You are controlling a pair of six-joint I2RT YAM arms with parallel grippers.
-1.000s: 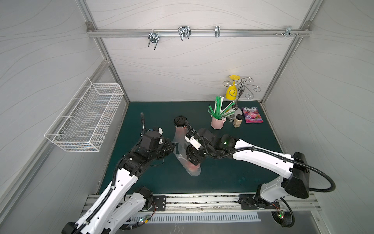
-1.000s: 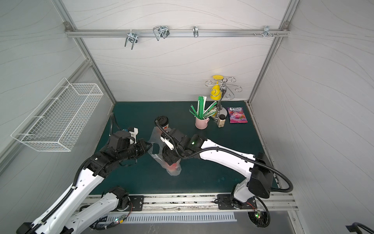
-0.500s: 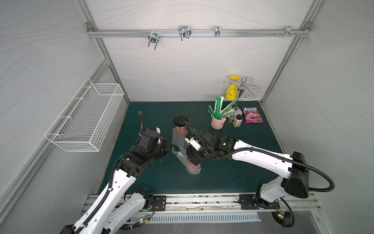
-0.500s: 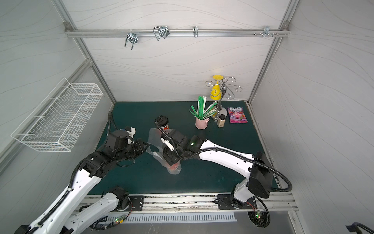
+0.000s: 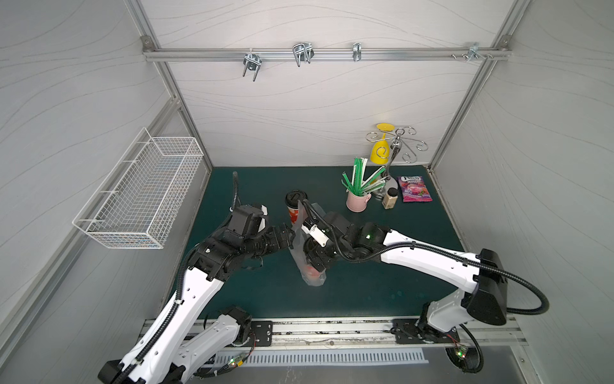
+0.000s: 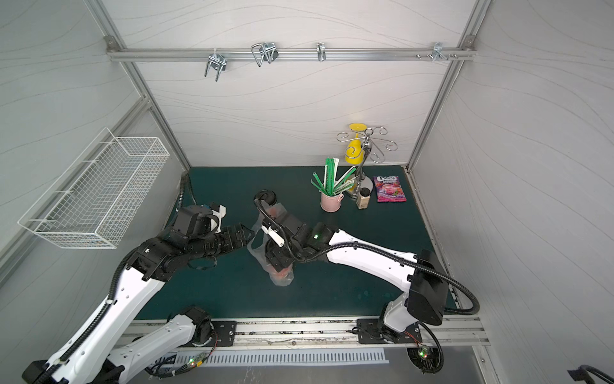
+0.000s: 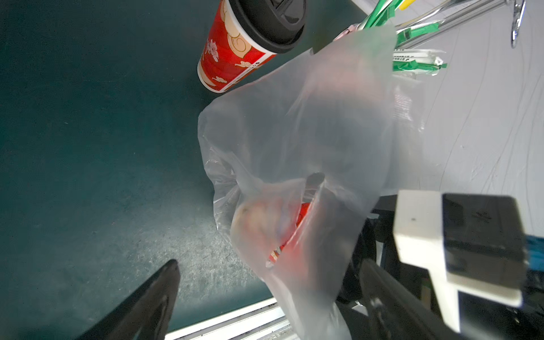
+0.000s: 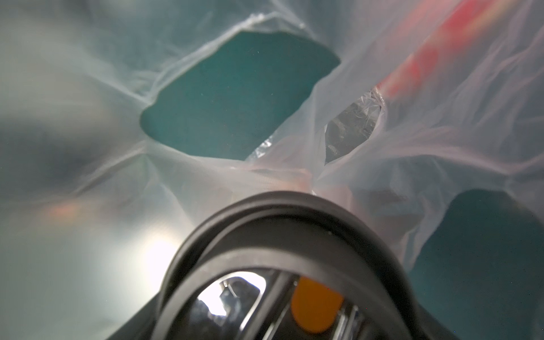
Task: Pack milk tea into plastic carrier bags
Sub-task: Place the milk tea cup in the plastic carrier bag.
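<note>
The bag's film is hanging loose around the cup's lid and my right gripper, so next I pinch the bag's edge (image 7: pixel 311 308) with my left gripper before my right gripper backs out.
A clear plastic carrier bag (image 5: pixel 296 252) (image 6: pixel 255 242) (image 7: pixel 294 132) stands crumpled mid-table with one red milk tea cup (image 5: pixel 310 272) (image 6: pixel 280 274) (image 7: pixel 294 229) inside. My right gripper (image 5: pixel 314 257) (image 6: pixel 277 257) reaches into the bag's mouth. It is shut on that cup at its black lid (image 8: pixel 279 223), and bag film (image 8: pixel 88 176) surrounds the lid. My left gripper (image 5: pixel 289 237) (image 6: pixel 247 237) (image 7: pixel 269 265) is open at the bag's left edge, and the film hangs loose between its fingers. A second milk tea cup (image 5: pixel 294 207) (image 6: pixel 265 197) (image 7: pixel 229 56) stands upright just behind the bag.
At the back right stand a pink mug of green straws (image 5: pixel 357 201), a small tan bottle (image 5: pixel 389 199), a purple snack packet (image 5: pixel 416 189) and a metal stand with a yellow glass (image 5: pixel 393 149). A wire basket (image 5: pixel 143 189) hangs on the left wall.
My left gripper has gone from shut on the bag's edge to open beside it. The right arm and the bagged cup have stayed in place.
</note>
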